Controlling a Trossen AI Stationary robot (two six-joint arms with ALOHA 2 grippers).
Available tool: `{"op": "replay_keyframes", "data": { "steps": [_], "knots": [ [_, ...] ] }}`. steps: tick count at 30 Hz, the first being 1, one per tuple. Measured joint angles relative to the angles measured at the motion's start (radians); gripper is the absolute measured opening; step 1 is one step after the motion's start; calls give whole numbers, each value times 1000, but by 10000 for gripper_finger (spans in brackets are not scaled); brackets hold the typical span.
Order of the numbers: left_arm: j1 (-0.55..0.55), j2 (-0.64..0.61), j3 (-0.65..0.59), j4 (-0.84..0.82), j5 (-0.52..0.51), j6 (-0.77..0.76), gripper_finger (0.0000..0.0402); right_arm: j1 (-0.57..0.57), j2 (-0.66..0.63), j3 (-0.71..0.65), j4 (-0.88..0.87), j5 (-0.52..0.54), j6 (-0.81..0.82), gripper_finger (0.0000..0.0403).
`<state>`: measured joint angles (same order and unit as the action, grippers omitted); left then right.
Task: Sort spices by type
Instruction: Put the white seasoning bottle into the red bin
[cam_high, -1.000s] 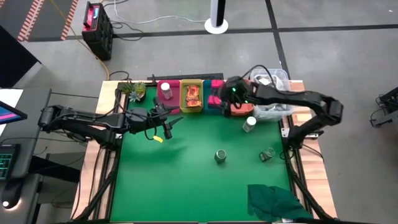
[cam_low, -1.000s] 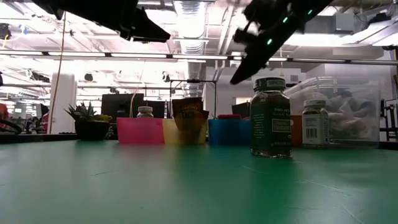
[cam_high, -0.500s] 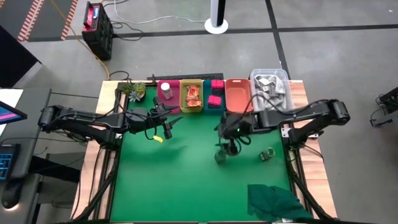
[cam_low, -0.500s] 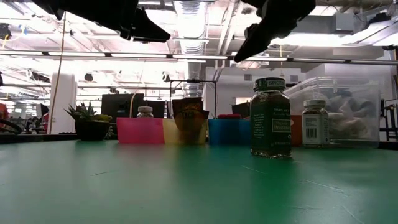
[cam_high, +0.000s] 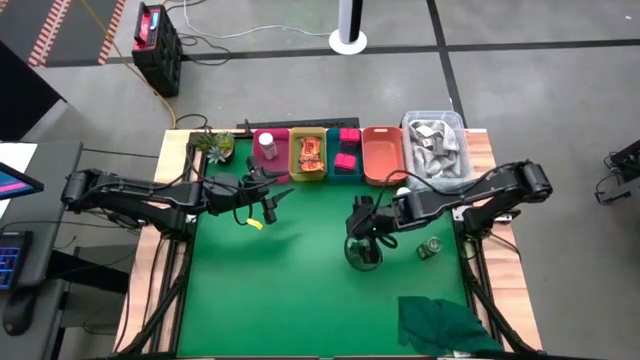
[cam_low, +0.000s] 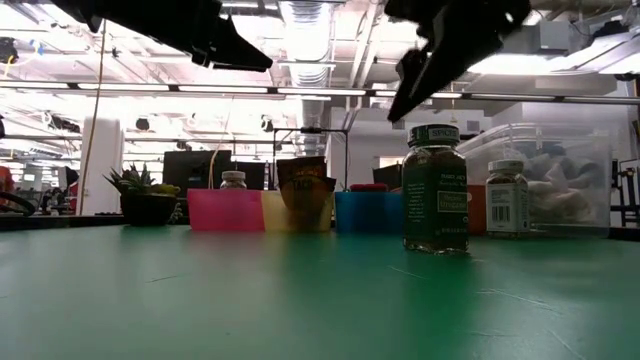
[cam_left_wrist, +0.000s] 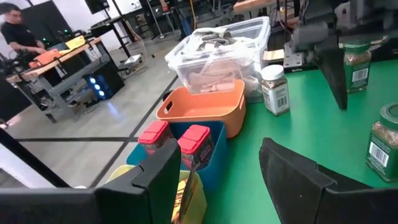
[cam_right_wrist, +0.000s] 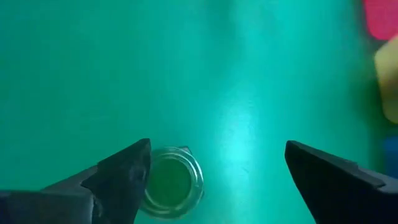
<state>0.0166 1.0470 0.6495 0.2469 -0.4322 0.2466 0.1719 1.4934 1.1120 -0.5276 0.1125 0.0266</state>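
The robot's right gripper should next go to the white-capped jar in front of the orange bin and close on that jar's white cap (cam_high: 403, 191).
A green-lidded jar (cam_high: 362, 255) stands upright on the green mat near the table's middle. My right gripper (cam_high: 363, 236) hovers open just above it; in the right wrist view the jar's lid (cam_right_wrist: 169, 183) shows beside one finger, untouched. A second green-lidded jar (cam_high: 430, 248) stands to its right. A white-capped jar (cam_left_wrist: 275, 90) stands in front of the orange bin (cam_high: 382, 155). Another white-capped jar sits in the pink bin (cam_high: 268, 145), an orange packet in the yellow bin (cam_high: 308, 155), and pink boxes in the blue bin (cam_high: 345, 155). My left gripper (cam_high: 270, 195) waits open, raised, at the left.
A clear plastic tub (cam_high: 435, 145) of items stands at the far right, next to the orange bin. A small potted plant (cam_high: 215, 145) is at the far left corner. A dark green cloth (cam_high: 440, 322) lies at the near right. The mat's near left is bare.
My right gripper has swung from over the bins at the far edge toward the near edge and has tipped further downward. It now hangs over the green-lidded jar in the middle. The jars have kept their places.
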Motion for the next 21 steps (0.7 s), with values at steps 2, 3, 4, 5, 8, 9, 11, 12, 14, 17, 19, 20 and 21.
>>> {"op": "replay_keyframes", "data": {
  "steps": [2,3,4,5,8,9,11,12,14,17,19,20,21],
  "knots": [
    [0,0,0,-2,-3,3,208,-2,-9,56,-81,28,16,395],
    [0,0,0,-2,-5,3,208,-2,-15,83,-130,47,24,393],
    [0,0,0,-2,-6,3,208,-2,-23,110,-172,74,28,391],
    [0,0,0,-3,-8,3,208,-2,-33,134,-196,104,30,390],
    [0,0,0,-5,-15,11,208,-1,-73,161,-219,170,23,388],
    [0,0,0,-7,-18,11,208,-2,-87,162,-217,181,19,388],
    [0,0,0,-14,-21,11,208,-5,-109,162,-222,186,10,387],
    [0,0,0,-18,-22,12,208,-8,-116,162,-224,186,10,387],
    [0,0,0,-19,-23,18,208,-13,-124,162,-223,186,10,387],
    [0,-16,0,-22,-24,19,208,-13,-125,162,-227,186,11,387],
    [0,-34,0,-27,-25,18,208,-8,-115,161,-231,187,15,387],
    [0,-46,0,-37,-25,13,208,-7,-113,153,-224,186,15,387],
    [-3,-56,0,-47,-25,6,208,-4,-113,136,-207,185,17,387]
  ]
}}
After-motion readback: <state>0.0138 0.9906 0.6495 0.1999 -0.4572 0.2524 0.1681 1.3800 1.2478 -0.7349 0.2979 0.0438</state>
